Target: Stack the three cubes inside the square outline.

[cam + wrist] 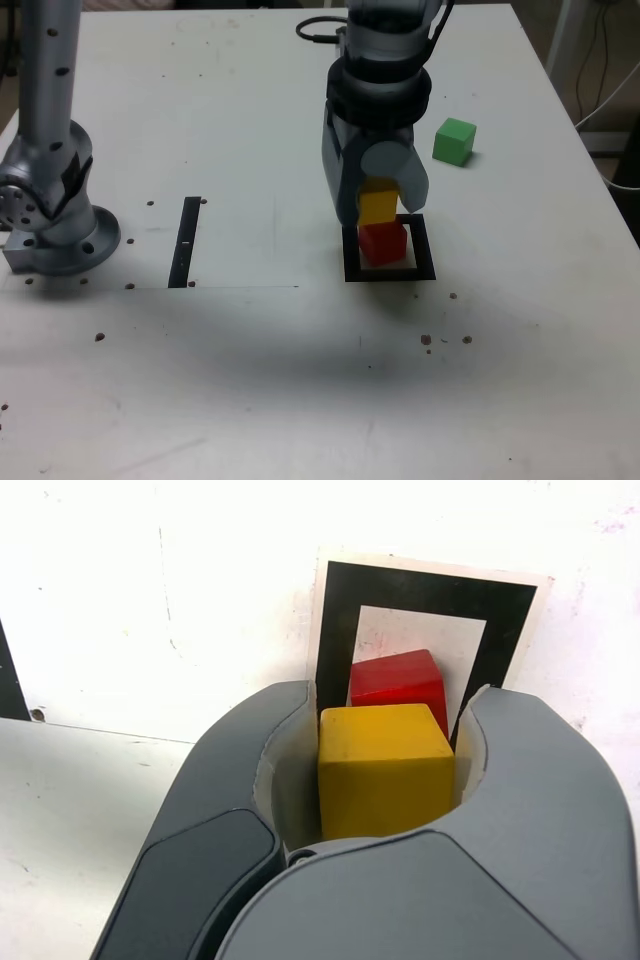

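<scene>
The robot's gripper should set the yellow cube down on top of the red cube (388, 208) (400, 687) inside the square outline and let go of it.
The red cube (383, 243) (398, 681) sits inside the square outline (390, 272) (433, 592), a thick black frame with a pale centre. Directly above it is the yellow cube (378, 207) (383, 767), held between the jaws of my gripper (379, 195) (385, 780), which is shut on it. I cannot tell whether the yellow cube touches the red one. The green cube (454, 141) lies alone on the table, behind the outline and toward the exterior view's right.
The arm's metal base (55, 225) stands at the exterior view's left. A thin black strip (186, 241) lies between the base and the outline. A black cable (318, 30) loops out from the arm's wrist, above the table. Small dark specks dot the white table (300, 380).
</scene>
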### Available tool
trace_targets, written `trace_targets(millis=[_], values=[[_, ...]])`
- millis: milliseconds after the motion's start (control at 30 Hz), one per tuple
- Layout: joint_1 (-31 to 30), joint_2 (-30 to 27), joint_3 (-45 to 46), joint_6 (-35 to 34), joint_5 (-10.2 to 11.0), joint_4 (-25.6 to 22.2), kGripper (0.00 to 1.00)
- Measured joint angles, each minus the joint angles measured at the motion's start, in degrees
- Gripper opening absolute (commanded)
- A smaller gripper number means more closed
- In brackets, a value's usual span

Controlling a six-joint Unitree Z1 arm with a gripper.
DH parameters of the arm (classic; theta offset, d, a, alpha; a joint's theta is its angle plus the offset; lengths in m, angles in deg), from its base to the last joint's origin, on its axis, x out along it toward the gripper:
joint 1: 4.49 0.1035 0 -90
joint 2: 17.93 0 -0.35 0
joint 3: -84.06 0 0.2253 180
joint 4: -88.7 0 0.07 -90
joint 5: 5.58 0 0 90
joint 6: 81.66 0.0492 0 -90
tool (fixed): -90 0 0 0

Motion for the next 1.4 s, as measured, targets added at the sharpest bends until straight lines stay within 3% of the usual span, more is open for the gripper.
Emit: trace_targets(millis=[1033,1200,1400], values=[[0.0,0.8,2.7,-1.7,-0.4,5.6,0.22],[0.0,0.8,3.4,-1.7,-0.4,6.0,0.27],[0.0,1.0,3.3,-1.7,-0.2,6.0,0.41]])
